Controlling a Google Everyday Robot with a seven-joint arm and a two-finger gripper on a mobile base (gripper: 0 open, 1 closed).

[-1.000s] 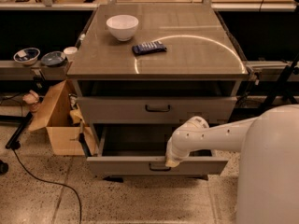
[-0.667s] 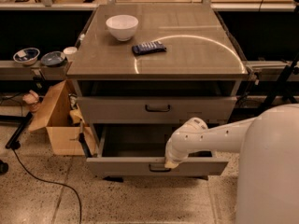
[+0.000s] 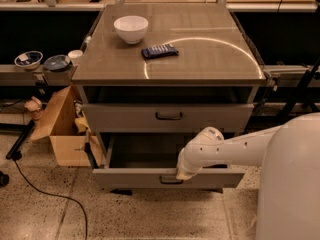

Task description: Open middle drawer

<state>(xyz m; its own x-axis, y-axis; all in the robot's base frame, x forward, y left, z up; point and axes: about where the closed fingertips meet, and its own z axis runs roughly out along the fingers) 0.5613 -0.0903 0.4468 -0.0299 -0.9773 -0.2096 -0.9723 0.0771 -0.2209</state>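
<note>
My gripper needs to let go of the middle drawer with the drawer's handle over the bare floor (image 3: 172,193) just past the front of the drawer.
The middle drawer (image 3: 125,179) is a grey metal drawer, pulled partly out of the cabinet, with its dark inside showing behind the front. Its small dark bar handle (image 3: 169,180) sits at the centre of the front. My gripper (image 3: 181,175) is at the end of the white arm (image 3: 235,146), which reaches in from the right. It holds the handle of the drawer front, at the handle's right end. Its pale tip shows below the wrist.
The wider grey drawer (image 3: 120,118) above is closed. On the cabinet top are a white bowl (image 3: 131,29) and a blue packet (image 3: 159,51). An open cardboard box (image 3: 65,134) stands on the floor at the left, near a black cable (image 3: 45,189). Two bowls (image 3: 28,59) sit on a left shelf.
Almost nothing. The gripper stays at the drawer front near the handle, and the drawer front has edged at most slightly toward the camera.
</note>
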